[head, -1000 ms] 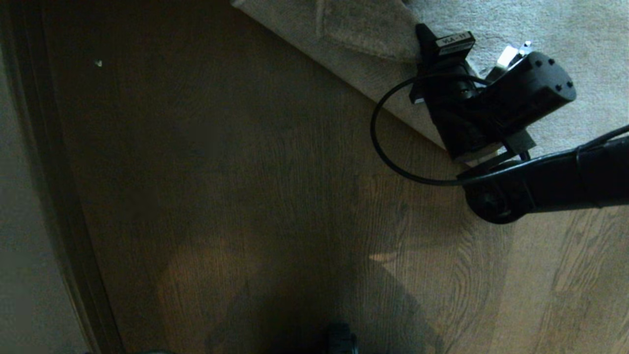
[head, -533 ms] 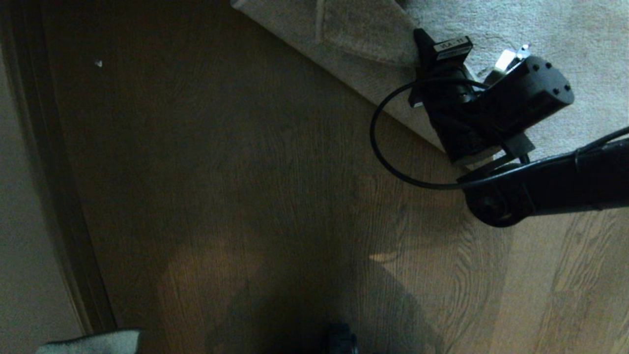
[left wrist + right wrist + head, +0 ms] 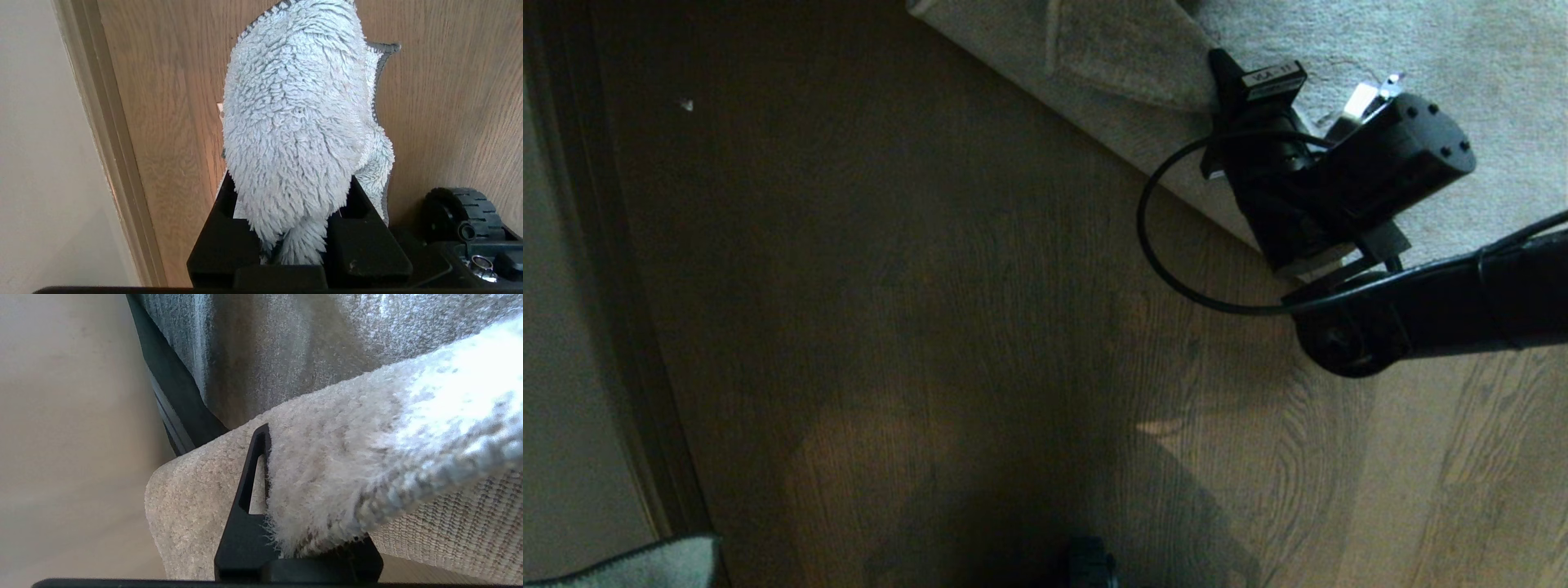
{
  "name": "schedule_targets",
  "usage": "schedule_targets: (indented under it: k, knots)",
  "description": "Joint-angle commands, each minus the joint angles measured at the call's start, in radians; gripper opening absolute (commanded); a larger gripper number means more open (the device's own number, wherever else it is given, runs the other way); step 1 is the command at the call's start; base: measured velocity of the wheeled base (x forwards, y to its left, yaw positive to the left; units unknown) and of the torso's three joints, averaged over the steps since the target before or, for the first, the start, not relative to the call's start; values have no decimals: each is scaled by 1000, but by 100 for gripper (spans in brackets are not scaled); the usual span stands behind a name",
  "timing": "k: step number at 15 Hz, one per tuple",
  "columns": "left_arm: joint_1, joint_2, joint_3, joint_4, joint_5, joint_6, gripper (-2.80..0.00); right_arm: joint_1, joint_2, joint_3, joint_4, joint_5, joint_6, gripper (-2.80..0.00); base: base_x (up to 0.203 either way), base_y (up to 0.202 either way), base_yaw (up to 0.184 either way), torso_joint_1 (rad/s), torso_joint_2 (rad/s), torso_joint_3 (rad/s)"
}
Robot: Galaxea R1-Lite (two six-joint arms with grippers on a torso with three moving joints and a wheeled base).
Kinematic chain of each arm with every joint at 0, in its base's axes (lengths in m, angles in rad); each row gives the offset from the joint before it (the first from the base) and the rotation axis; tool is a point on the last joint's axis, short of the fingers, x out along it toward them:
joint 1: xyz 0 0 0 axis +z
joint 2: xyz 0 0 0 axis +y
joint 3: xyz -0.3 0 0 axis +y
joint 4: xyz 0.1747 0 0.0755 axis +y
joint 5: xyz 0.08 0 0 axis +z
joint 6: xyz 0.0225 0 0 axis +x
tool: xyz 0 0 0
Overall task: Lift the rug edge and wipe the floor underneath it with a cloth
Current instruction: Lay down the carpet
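My right gripper is to let go of the rug edge, so that its folded-back corner will drop onto the bare brown planks (image 3: 1032, 181).
The rug edge (image 3: 1094, 106) runs diagonally across the head view's upper right, with its corner folded up over the grey-beige rug (image 3: 1462, 49). My right gripper (image 3: 1235, 91) is shut on that edge. In the right wrist view the fuzzy pile (image 3: 327, 477) fills the right gripper (image 3: 294, 506), with one black finger (image 3: 245, 498) beside it and the paler woven backing (image 3: 457, 531) showing. My left gripper (image 3: 292, 183) is shut on the fluffy pale grey-blue cloth (image 3: 294, 122), held above the floor (image 3: 171, 122). Only the cloth (image 3: 629, 563) shows in the head view's lower left corner. Brown planks of the floor (image 3: 931, 286) lie bare.
A pale wall (image 3: 564, 367) with a dark skirting board (image 3: 629, 327) borders the floor on the left. A small white speck (image 3: 687, 104) lies on the planks. The robot's black wheel (image 3: 461, 212) sits close to the cloth. Grey upholstery (image 3: 286, 347) rises behind the rug.
The cloth has come into the head view's lower left corner, then slid a little towards the left edge. The right gripper with the rug edge barely moved.
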Motion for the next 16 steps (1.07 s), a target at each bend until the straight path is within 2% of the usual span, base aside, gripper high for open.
schedule_targets:
  k: [1, 9, 16]
  knots:
    - [0, -8, 0, -2, 0, 0, -280, 11, -20, -5, -9, 12, 7, -280, 0, 0, 0, 0, 0, 0]
    - [0, -8, 0, -1, 0, 0, -280, 150, -110, 30, 3, 17, 9, -280, 0, 0, 0, 0, 0, 0]
    - [0, -8, 0, -1, 0, 0, -280, 172, -160, 132, 1, 18, 9, -280, 0, 0, 0, 0, 0, 0]
